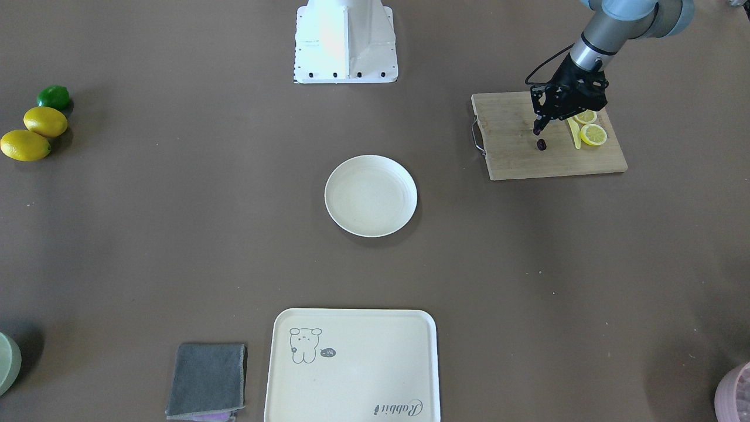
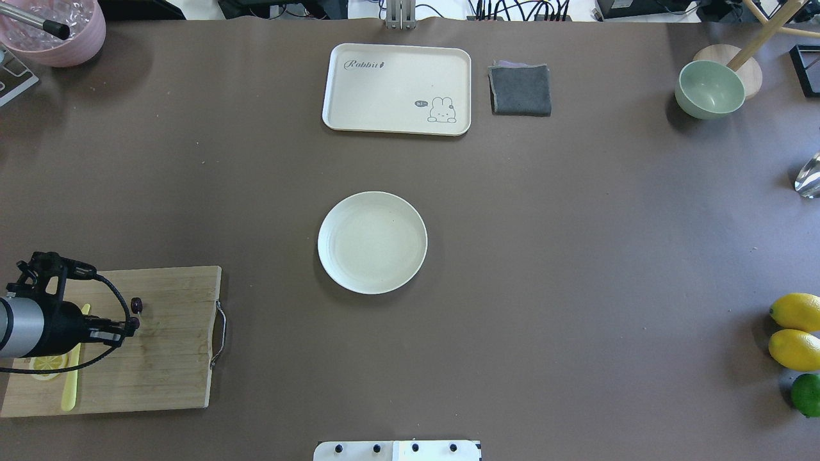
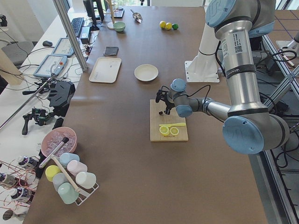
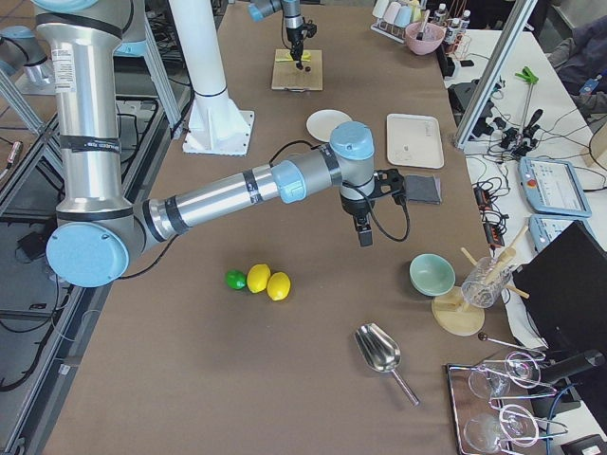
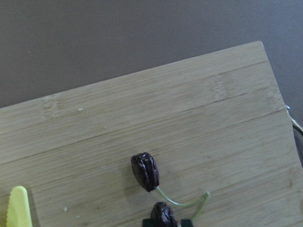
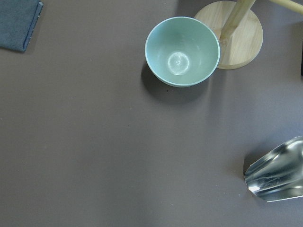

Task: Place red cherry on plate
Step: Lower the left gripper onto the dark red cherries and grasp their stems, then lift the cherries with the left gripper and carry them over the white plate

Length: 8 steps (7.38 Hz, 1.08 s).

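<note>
My left gripper will let go of the red cherry close to the middle of the round cream plate (image 1: 377,189), where it is to be let go.
The red cherry (image 5: 145,171) is a dark maroon pair on a thin forked stem, over the wooden cutting board (image 1: 515,152). One fruit (image 1: 541,144) rests on or hangs just above the board. The other sits between the fingertips of my left gripper (image 5: 165,222), which is shut on it. In the overhead view the left gripper (image 2: 131,324) is over the board's middle, with the free cherry (image 2: 136,304) just beyond its tip. The round cream plate (image 1: 371,196) stands bare at the table's centre, well apart. My right gripper (image 4: 363,232) shows only from the side; I cannot tell its state.
Lemon slices (image 1: 593,134) and a yellow knife (image 1: 574,132) lie on the board beside the left gripper. A cream tray (image 1: 351,363) and grey cloth (image 1: 208,378) lie beyond the plate. Two lemons (image 1: 35,135), a lime (image 1: 54,97), a green bowl (image 6: 182,51) and a metal scoop (image 6: 277,170) are on the right.
</note>
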Each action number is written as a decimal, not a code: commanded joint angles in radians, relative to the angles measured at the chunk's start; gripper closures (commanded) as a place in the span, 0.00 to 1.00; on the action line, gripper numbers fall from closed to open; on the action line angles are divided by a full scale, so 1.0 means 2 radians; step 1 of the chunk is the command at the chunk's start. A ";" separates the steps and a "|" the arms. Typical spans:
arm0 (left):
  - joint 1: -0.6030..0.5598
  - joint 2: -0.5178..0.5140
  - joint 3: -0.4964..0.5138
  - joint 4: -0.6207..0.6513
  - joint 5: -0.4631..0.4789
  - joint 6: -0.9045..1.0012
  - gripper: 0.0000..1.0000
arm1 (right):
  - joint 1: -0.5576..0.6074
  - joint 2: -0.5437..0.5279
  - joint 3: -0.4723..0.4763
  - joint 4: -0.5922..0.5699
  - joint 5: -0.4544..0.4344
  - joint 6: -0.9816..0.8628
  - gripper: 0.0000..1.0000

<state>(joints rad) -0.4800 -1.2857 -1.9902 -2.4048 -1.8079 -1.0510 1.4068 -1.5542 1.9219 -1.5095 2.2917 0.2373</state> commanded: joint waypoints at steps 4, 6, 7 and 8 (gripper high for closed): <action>-0.013 -0.235 0.063 0.044 -0.002 -0.092 1.00 | 0.012 -0.016 0.001 0.002 0.000 -0.001 0.00; -0.010 -0.340 0.103 0.093 0.009 -0.155 1.00 | 0.012 -0.042 0.000 0.009 -0.002 -0.001 0.00; -0.002 -0.365 0.120 0.096 0.032 -0.160 1.00 | 0.012 -0.051 0.000 0.009 -0.002 -0.001 0.00; 0.005 -0.378 0.136 0.095 0.046 -0.162 1.00 | 0.012 -0.057 -0.003 0.008 -0.002 -0.001 0.00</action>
<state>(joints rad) -0.4868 -1.9858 -1.7625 -2.2231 -1.7559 -1.3562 1.4310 -1.6473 1.9208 -1.4927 2.2876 0.2348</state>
